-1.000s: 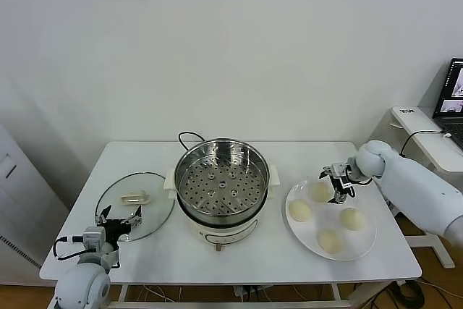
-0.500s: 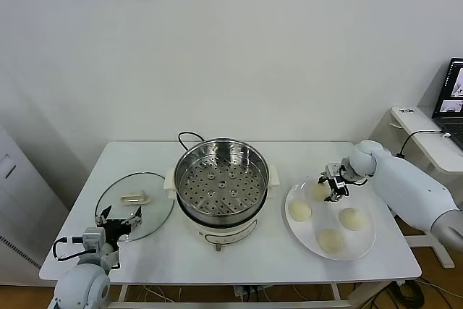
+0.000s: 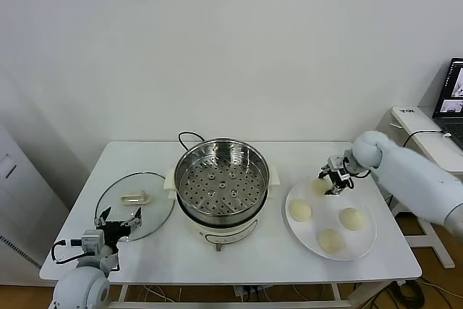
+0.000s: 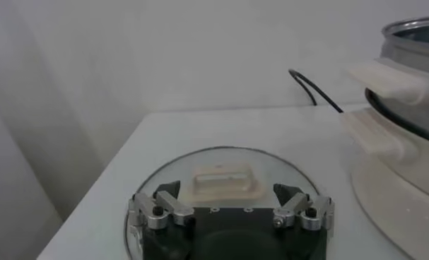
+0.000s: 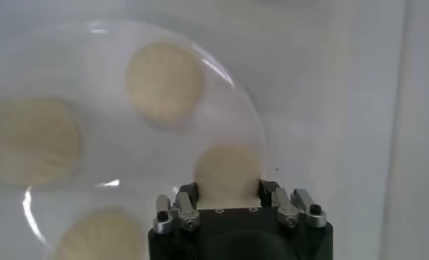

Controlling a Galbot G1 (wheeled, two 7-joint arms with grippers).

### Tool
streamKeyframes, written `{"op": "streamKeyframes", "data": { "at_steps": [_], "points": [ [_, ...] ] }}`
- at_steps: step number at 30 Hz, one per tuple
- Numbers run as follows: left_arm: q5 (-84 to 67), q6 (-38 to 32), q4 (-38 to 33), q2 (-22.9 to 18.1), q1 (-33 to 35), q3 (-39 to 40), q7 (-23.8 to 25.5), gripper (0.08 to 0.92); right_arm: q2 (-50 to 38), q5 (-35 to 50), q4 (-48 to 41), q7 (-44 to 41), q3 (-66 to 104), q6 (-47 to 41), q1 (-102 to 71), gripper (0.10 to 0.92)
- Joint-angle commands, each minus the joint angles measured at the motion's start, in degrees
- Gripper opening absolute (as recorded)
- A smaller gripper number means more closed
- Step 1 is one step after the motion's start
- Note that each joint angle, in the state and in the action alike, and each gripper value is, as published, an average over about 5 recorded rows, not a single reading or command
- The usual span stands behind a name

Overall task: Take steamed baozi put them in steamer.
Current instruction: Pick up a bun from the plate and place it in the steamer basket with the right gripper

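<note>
My right gripper is going to set the baozi, still low over the plate's rim, free on the far part of the empty steamer's holed bottom (image 3: 221,164), releasing it there.
Several cream-white steamed baozi lie on a white plate (image 3: 365,245) at the right. My right gripper (image 3: 331,184) is over the plate's far-left edge, its pads pressed against both sides of one baozi (image 5: 227,168), which sits low over the plate rim (image 5: 255,123). Three more baozi (image 3: 299,210) (image 3: 351,218) (image 3: 330,240) lie loose on the plate. The shiny steel steamer (image 3: 222,179) stands on its white pot base at mid-table with nothing in it. My left gripper (image 4: 227,192) hangs open over the glass lid (image 3: 134,204) at the near left, holding nothing.
The lid's pale handle (image 4: 227,182) lies just beyond my left fingers. A black cord (image 3: 189,135) runs behind the steamer. A side table with a laptop (image 3: 454,95) stands off the right end.
My right gripper's jaws have come in from wide open onto the sides of the far-left baozi, and the arm has shifted slightly. The left arm has stayed put.
</note>
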Motion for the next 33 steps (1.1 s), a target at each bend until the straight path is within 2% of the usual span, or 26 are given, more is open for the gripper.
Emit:
{"op": "streamKeyframes", "data": {
  "at_steps": [1,5,18,26,33],
  "points": [
    [-0.07,-0.08,-0.18,-0.01,0.18,0.06,-0.05,0.823,-0.78,9.89,7.35,-0.88,-12.70,5.78,21.11,0.560],
    [-0.08,-0.23,-0.37,-0.09,0.50,0.31,-0.05,0.823,5.44,10.09,5.03,-1.78,-14.21,13.88,24.84,0.561],
    [-0.11,-0.25,-0.66,0.36,0.56,0.94,0.03,0.823,29.91,2.52,-12.09,-7.45,-8.48,42.24,22.71,0.568],
    [-0.14,-0.37,-0.21,0.76,0.47,0.99,0.18,0.823,37.00,-6.52,-14.99,-9.86,-2.89,44.36,17.69,0.568],
    [-0.18,-0.61,-0.25,0.79,0.82,0.88,0.26,0.823,37.38,-12.10,-12.09,-10.96,-1.19,44.36,14.03,0.568]
  ]
}}
